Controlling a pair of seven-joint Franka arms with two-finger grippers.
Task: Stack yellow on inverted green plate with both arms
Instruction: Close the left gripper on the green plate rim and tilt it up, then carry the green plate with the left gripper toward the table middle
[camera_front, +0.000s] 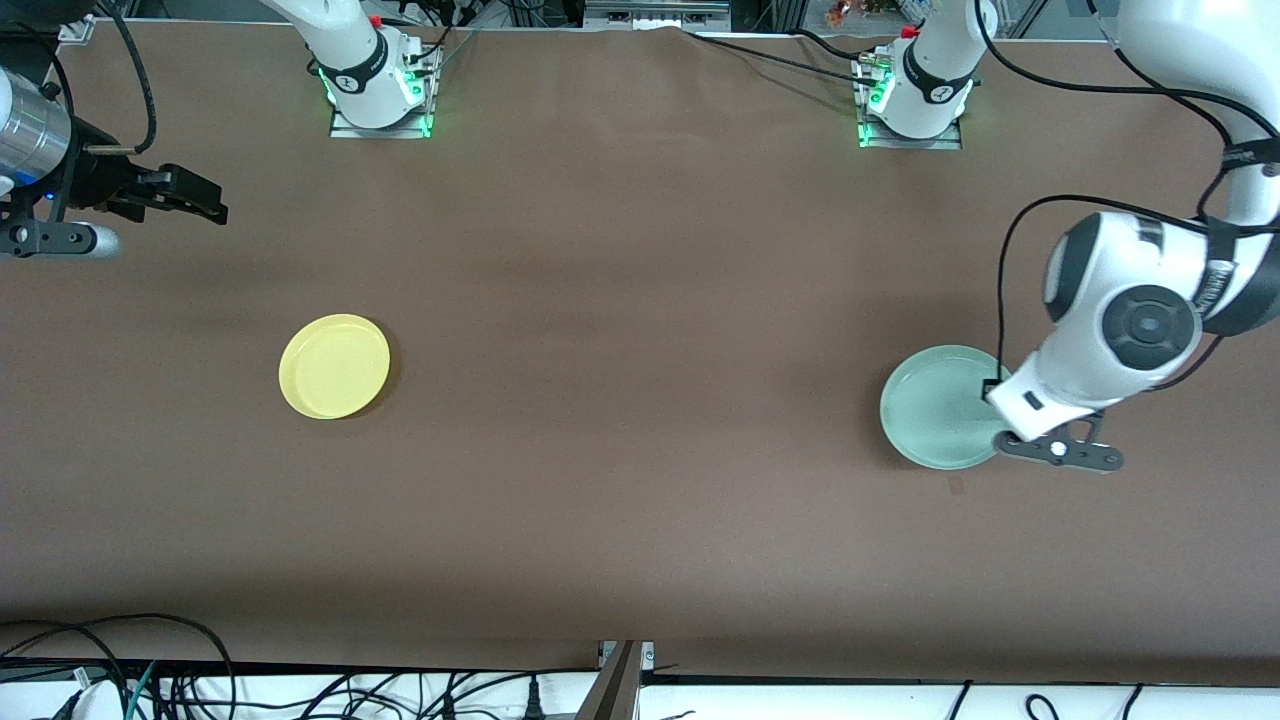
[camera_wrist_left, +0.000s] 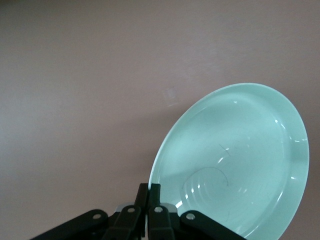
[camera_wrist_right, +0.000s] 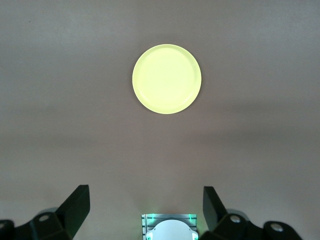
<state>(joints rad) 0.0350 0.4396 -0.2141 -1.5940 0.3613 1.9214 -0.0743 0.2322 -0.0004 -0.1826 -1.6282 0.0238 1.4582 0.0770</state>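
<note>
My left gripper has the green plate. It will let go of the plate on the bare table, out from midway (camera_front: 649, 278) between the arm bases.
The pale mint-green plate (camera_front: 930, 405) is held tilted up, hollow side up, toward the left arm's end of the table. My left gripper (camera_front: 998, 392) is shut on its rim; in the left wrist view the two fingers (camera_wrist_left: 144, 196) pinch the edge of the green plate (camera_wrist_left: 235, 160). The yellow plate (camera_front: 334, 366) lies rim up on the table toward the right arm's end, and shows in the right wrist view (camera_wrist_right: 166, 79). My right gripper (camera_front: 190, 195) is open and empty, held high over the table's end, well apart from the yellow plate; the right wrist view shows it too (camera_wrist_right: 145, 202).
The brown table (camera_front: 640, 300) bears only the two plates. The arm bases (camera_front: 380, 90) (camera_front: 915, 95) stand at the edge farthest from the front camera. Cables (camera_front: 200, 680) lie past the edge nearest the front camera.
</note>
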